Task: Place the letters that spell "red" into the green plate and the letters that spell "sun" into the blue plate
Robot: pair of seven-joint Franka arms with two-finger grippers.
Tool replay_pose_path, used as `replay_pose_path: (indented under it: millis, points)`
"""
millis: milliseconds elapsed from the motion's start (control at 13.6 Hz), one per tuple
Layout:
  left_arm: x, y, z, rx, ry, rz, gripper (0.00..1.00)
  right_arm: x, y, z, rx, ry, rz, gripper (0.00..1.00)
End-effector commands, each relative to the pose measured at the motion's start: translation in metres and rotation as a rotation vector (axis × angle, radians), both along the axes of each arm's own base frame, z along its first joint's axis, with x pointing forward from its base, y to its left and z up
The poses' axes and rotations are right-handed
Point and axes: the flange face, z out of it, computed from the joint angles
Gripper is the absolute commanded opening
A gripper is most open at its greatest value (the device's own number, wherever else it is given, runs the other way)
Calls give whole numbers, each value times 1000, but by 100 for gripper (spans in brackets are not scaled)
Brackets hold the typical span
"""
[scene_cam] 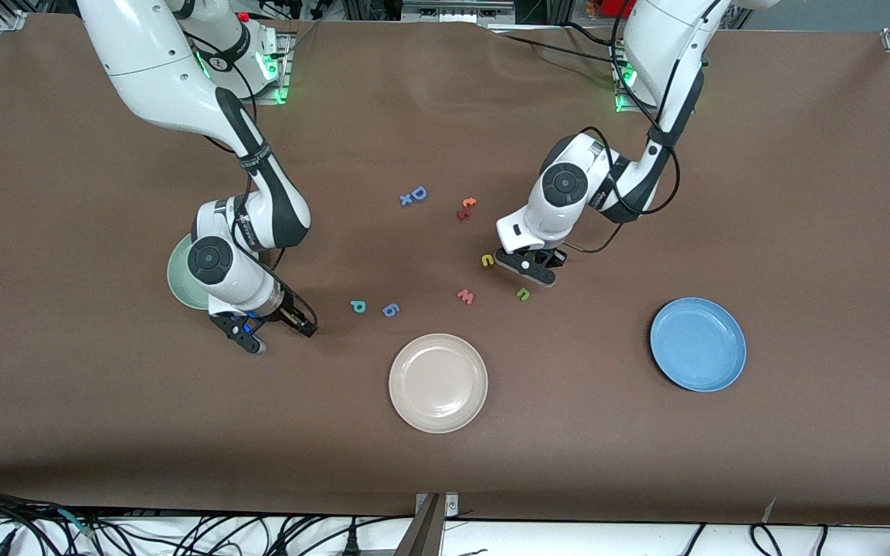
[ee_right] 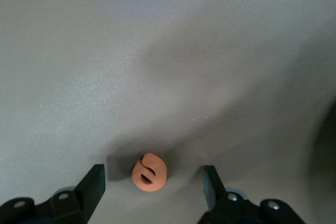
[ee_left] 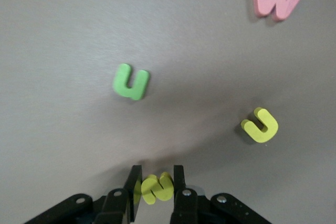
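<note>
The yellow "s" will go down near the middle of the empty blue plate (scene_cam: 693, 352) from my left gripper.
My left gripper (ee_left: 157, 186) is shut on the yellow "s" (ee_left: 157, 188), low over the table beside the yellow "u" (ee_left: 260, 125) and the green "n" (ee_left: 131, 81). From the front, this gripper (scene_cam: 528, 268) hides the "s", with the "u" (scene_cam: 487, 260) and "n" (scene_cam: 522, 293) close by. My right gripper (ee_right: 152, 182) is open, its fingers on either side of the orange "e" (ee_right: 149, 172), which lies on the table untouched. In the front view this gripper (scene_cam: 279, 333) sits low beside the green plate (scene_cam: 181, 272), which the arm partly hides. The teal "d" (scene_cam: 358, 306) lies nearby. The blue plate (scene_cam: 698, 344) is toward the left arm's end.
A beige plate (scene_cam: 438, 382) sits nearest the front camera. A pink "w" (scene_cam: 466, 296), a blue "6" (scene_cam: 390, 310), a blue "D" (scene_cam: 415, 194) and an orange "t" (scene_cam: 468, 203) lie around the middle of the brown table.
</note>
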Motion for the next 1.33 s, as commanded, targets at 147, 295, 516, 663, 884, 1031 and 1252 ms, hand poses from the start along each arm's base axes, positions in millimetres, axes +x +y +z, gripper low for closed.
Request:
replay_pose_path:
  millis: [147,295,516,663,884,1031,1252]
  points:
    - [46,39,76,29,70,-61,10,6,3,-2,-2,-13,-7,43]
    - [58,71,90,-16,96,-135,10,4,2,-4,-3,-11,-8,30]
    - [71,113,100,-34,114,-191,10,3,3,-3,-2,-11,-8,13]
    - [84,151,100,-43,115,-239,10,7,-1,17,-2,-20,-8,13]
    - [103,208,105,-60,95,-330,10,3,-22,81,-28,72,-6,13]
    - [112,241,108,-39,85,-398,10,-4,-47,119,-45,145,32,13]
    - [134,290,123,31,52,-512,10,-15,-93,143,-55,218,90,13]
